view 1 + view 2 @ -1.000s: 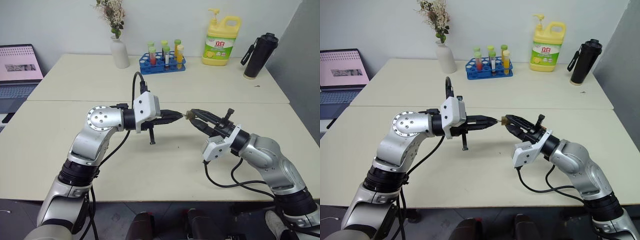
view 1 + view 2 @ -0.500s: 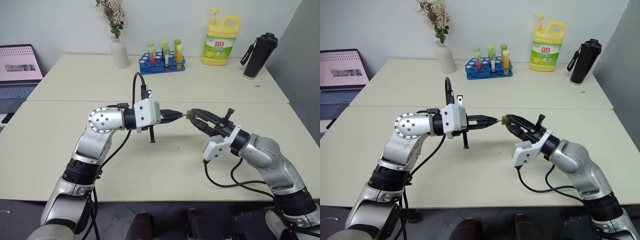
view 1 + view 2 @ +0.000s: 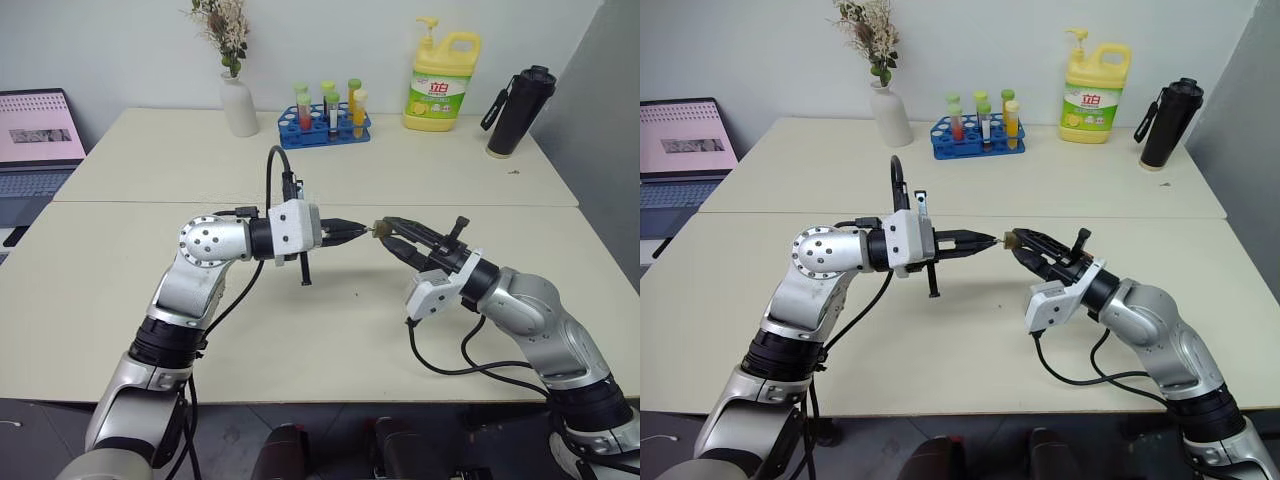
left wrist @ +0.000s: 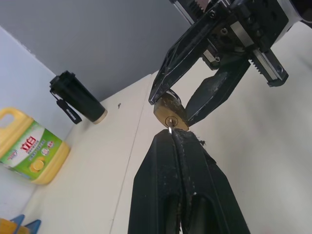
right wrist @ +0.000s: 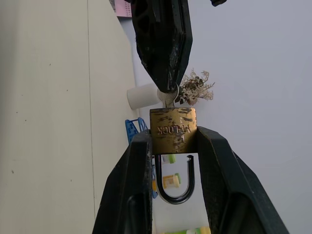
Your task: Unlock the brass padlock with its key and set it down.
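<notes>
The padlock's shackle is back between my right gripper's fingers, so next my left gripper takes the padlock's body [image 3: 382,229] before my right gripper goes to the shackle.
My right gripper [image 3: 386,230] is shut on the brass padlock [image 5: 173,130] and holds it in the air above the table's middle. Its two fingers clamp the padlock's sides. The dark shackle [image 5: 175,187] hangs back between the fingers; whether it is latched I cannot tell. My left gripper [image 3: 355,229] points level at it from the left and is shut on the key [image 4: 169,129]. The key's thin silver tip sits at the keyhole in the padlock's [image 4: 170,113] end face. The two grippers meet tip to tip.
At the table's far side stand a white vase with flowers [image 3: 238,100], a blue rack of tubes [image 3: 325,125], a yellow detergent bottle [image 3: 443,82] and a black flask [image 3: 518,98]. A laptop [image 3: 35,140] sits off the table's left edge.
The left arm's elbow and wrist housing have shifted slightly, while its fingertips stayed at the padlock. The right arm and padlock have not moved.
</notes>
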Controlling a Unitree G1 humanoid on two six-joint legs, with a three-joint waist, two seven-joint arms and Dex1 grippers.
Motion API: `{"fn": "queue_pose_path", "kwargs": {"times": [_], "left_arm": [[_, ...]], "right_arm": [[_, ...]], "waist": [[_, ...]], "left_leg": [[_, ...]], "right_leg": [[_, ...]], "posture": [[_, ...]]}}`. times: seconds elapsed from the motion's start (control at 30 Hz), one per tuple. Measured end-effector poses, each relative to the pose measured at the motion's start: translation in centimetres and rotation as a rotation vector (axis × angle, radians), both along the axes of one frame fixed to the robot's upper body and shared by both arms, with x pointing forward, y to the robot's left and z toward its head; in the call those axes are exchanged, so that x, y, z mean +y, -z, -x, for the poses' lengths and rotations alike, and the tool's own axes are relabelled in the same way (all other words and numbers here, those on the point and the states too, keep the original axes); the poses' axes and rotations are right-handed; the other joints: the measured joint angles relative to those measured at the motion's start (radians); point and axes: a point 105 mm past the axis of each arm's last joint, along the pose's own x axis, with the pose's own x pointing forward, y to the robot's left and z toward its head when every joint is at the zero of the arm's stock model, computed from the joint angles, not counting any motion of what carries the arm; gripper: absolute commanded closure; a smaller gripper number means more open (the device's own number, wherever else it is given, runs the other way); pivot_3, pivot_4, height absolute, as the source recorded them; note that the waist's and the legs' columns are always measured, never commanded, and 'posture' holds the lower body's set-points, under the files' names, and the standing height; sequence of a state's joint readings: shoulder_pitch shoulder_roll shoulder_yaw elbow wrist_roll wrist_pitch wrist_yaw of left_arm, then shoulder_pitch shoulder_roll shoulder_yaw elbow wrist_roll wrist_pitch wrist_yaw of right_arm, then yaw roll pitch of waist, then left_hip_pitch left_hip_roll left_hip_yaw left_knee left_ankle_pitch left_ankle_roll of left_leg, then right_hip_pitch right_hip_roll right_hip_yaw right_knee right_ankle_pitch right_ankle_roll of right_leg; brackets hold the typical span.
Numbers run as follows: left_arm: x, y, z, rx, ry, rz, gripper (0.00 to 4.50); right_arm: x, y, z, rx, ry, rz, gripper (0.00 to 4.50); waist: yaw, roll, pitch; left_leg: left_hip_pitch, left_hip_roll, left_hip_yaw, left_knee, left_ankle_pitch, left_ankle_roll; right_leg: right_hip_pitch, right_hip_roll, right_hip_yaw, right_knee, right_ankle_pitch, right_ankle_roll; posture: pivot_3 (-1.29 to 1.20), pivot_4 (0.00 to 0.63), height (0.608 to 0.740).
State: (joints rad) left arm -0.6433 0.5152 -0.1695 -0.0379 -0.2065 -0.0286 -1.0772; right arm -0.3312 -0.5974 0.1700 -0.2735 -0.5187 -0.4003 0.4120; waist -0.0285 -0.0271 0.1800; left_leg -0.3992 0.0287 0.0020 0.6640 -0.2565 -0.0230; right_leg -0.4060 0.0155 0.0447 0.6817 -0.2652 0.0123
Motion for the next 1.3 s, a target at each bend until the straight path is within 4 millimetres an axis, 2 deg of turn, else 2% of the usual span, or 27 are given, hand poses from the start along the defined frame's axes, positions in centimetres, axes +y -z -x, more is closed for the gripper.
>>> {"fn": "queue_pose_path", "kwargs": {"times": [0.1,0.37,0.4,0.5,0.63,0.8,1.1,1.2,1.3], "left_arm": [[0.0,0.4,-0.2,0.1,-0.014,0.016,3.32],[0.5,0.6,-0.7,0.364,-0.077,0.063,0.85],[0.5,0.7,-0.8,0.393,-0.085,0.068,0.8],[0.1,0.0,-0.7,0.576,-0.099,0.154,0.8],[-0.2,-1.8,-0.6,0.652,-0.12,0.211,0.8],[-0.8,-1.6,-0.7,0.735,-0.14,0.237,0.8],[-1.1,-1.3,-0.5,0.74,-0.145,0.21,0.8],[-1.1,-1.3,-0.5,0.74,-0.146,0.211,1.35],[-1.3,-1.3,-0.4,0.75,-0.129,0.21,2.3]], "right_arm": [[0.1,0.0,0.1,0.0,-0.006,-0.009,3.61],[0.2,-0.1,0.1,0.002,-0.011,-0.014,3.61],[0.2,-0.1,0.1,0.002,-0.011,-0.015,3.61],[0.2,-0.1,0.1,0.003,-0.012,-0.015,3.61],[0.2,-0.2,0.1,0.006,-0.017,-0.024,3.61],[0.2,-0.2,0.1,0.005,-0.018,-0.024,3.61],[0.2,-0.2,0.1,0.006,-0.019,-0.024,3.61],[0.2,-0.2,0.1,0.006,-0.019,-0.025,3.61],[0.3,-0.2,0.1,0.007,-0.02,-0.027,3.61]], "waist": [[0.0,0.0,0.0],[0.0,0.0,0.0],[0.0,0.0,0.0],[0.0,0.0,0.0],[0.0,0.0,0.0],[0.0,0.0,0.0],[0.0,0.0,0.0],[0.0,0.0,0.0],[0.0,0.0,0.0]], "left_leg": [[0.0,0.0,0.0,0.0,0.0,0.0],[0.0,0.0,-0.001,0.0,0.0,0.0],[0.0,0.0,-0.001,0.0,0.0,0.0],[-0.001,0.0,-0.002,0.001,0.0,0.0],[0.0,0.0,-0.002,0.001,0.0,0.0],[0.0,0.0,-0.002,0.001,0.0,0.0],[0.0,0.0,-0.002,0.001,0.001,-0.001],[0.0,0.0,-0.002,0.001,0.001,-0.001],[0.0,0.0,-0.002,0.001,0.001,-0.001]], "right_leg": [[0.0,0.0,0.0,0.0,0.0,0.0],[0.0,0.0,0.0,0.0,0.0,0.001],[0.0,0.0,0.0,0.0,0.0,0.001],[0.0,0.0,0.0,0.0,-0.001,0.001],[0.0,0.0,0.0,0.0,-0.001,0.001],[0.0,0.0,0.0,0.001,0.0,0.0],[0.0,0.0,0.001,0.001,0.0,0.0],[0.0,0.0,0.001,0.001,0.0,0.0],[0.0,0.0,0.001,0.0,0.0,0.0]], "posture": [[0.0,0.15,0.74],[0.0,0.15,0.74],[0.0,0.15,0.74],[0.0,0.15,0.74],[0.0,0.15,0.74],[0.0,0.15,0.74],[0.0,0.15,0.74],[0.0,0.15,0.74],[0.0,0.15,0.74]]}}
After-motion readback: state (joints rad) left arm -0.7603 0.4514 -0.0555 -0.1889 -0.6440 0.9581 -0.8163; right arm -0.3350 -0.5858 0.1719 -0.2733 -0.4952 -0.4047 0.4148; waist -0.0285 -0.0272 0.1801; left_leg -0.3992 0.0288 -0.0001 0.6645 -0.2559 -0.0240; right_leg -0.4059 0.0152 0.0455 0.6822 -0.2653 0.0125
